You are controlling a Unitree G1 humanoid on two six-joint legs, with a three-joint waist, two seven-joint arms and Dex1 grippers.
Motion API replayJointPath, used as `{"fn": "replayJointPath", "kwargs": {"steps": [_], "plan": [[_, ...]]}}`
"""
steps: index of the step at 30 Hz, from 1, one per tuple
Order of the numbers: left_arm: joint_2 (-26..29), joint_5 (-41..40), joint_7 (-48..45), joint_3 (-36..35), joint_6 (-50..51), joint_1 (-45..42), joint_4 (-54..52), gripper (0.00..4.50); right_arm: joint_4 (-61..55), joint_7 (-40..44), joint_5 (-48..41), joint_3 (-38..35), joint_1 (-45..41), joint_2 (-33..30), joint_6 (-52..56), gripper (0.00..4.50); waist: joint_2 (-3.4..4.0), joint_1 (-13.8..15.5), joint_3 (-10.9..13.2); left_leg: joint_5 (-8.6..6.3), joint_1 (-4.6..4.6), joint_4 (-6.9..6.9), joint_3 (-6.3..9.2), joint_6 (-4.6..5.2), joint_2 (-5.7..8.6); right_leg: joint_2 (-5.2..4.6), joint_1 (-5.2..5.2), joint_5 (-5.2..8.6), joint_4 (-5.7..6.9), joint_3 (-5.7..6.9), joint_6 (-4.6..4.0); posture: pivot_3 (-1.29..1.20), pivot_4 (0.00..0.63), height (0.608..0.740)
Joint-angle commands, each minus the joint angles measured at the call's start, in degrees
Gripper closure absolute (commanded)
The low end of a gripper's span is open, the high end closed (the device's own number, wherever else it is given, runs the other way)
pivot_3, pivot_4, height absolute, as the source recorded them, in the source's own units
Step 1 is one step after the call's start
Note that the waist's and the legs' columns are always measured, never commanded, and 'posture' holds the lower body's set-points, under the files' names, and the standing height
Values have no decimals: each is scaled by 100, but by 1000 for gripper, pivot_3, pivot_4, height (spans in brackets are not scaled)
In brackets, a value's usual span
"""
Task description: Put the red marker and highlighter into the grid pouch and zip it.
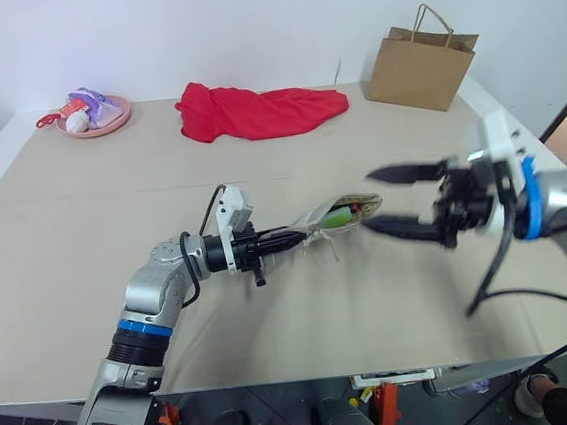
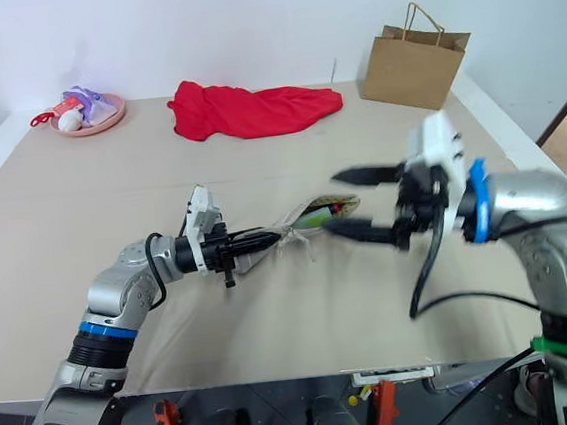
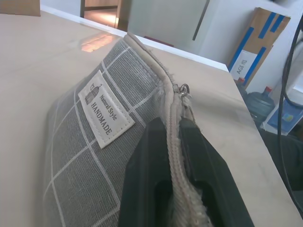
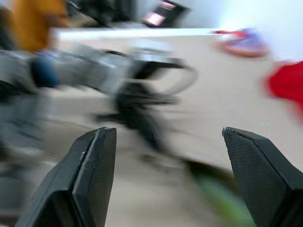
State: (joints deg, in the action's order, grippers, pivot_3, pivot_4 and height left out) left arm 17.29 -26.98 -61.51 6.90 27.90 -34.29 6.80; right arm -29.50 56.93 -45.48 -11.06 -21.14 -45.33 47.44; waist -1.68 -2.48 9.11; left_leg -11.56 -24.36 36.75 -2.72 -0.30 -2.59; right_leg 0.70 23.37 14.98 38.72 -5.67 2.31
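Note:
Next, I pinch the pull's cord [image 1: 334, 249] with my right gripper and draw it across, as the zipper pull hangs beside my left gripper and the pouch's opening gapes.
The grid pouch [image 1: 317, 224] is held up off the table at mid-centre, its mouth facing right. The light-green highlighter [image 1: 340, 215] shows inside that mouth. The red marker's end shows there too, just beside the highlighter. My left gripper [image 1: 294, 238] is shut on the pouch's zipper edge. In the left wrist view the black fingers [image 3: 147, 165] pinch the zipper tape, with the white label [image 3: 105, 109] and the metal pull [image 3: 183, 89] beyond them. My right gripper [image 1: 369, 202] is open just right of the pouch's mouth, with nothing between its fingers [image 4: 92, 172].
A red cloth [image 1: 254, 113] lies at the back centre. A brown paper bag [image 1: 420, 64] stands at the back right and a pink plate [image 1: 112, 124] with small toys at the back left. The beige table [image 1: 64, 224] ends close to my right arm.

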Motion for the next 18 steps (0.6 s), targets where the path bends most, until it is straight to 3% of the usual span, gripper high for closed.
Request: {"fn": "replayJointPath", "kwargs": {"steps": [1, 4, 8, 18], "plan": [[19, 64, -5, 31, -179, 16, -157, 4500, -265, -661, 200, 262, 391, 32, 269, 626, 1, -1, 0, 0, 1, 2, 0, 0, 3, -5, 0, 1, 3, -4, 2, 0, 150, 740], [40, 225, -69, 177, -379, 67, -159, 4500, -117, -1218, 537, 601, 834, 354, 224, 626, -16, 0, -10, 0, 3, 10, -1, 0, 5, -7, -4, 4, 1, -12, 18, 0, 150, 740], [38, 227, -81, 197, -430, 63, -154, 4500, 174, -1655, 846, 799, 787, 631, 164, 626, -12, -18, -7, 1, 3, 16, -14, 0, 3, -4, 4, 2, 3, -26, 34, 0, 150, 740], [23, 237, -93, 230, -462, 53, -161, 4500, 416, -1657, 877, 1068, 196, 907, 162, 626, -12, -9, -7, 3, 3, 14, -13, 3, -2, 3, 2, 9, 3, -18, 37, 0, 150, 740]]}}
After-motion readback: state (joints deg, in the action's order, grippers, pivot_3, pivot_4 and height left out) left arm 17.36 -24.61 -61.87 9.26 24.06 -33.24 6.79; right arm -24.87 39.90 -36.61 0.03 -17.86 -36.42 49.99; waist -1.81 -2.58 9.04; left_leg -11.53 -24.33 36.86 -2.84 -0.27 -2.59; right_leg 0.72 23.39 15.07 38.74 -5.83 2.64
